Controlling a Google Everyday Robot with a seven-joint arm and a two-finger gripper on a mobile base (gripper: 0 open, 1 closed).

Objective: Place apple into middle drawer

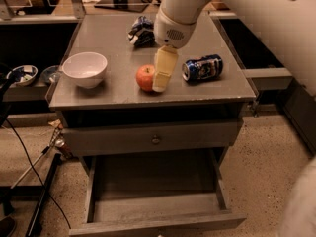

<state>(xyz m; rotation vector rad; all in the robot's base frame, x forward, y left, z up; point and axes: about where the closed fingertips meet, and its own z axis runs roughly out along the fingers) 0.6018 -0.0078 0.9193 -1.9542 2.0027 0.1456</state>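
I should close my gripper on the upper part of the red-orange apple [147,71], which sits between the white bowl and the blue can.
The red-orange apple [144,77] sits on the grey cabinet top [113,90], near its front edge and left of centre. My gripper [160,83] hangs down from the white arm [178,15], its cream tip low at the apple's right side, touching it or nearly so. The middle drawer [92,194] stands pulled out below, a wide shallow grey box with a bare floor. It lies well below and in front of the apple.
A white bowl [85,69] stands left of the apple. A blue can [202,67] lies on its side to the right of the gripper. A crumpled blue object [142,30] is at the back. A closed drawer front with a round knob [156,140] sits above the open drawer.
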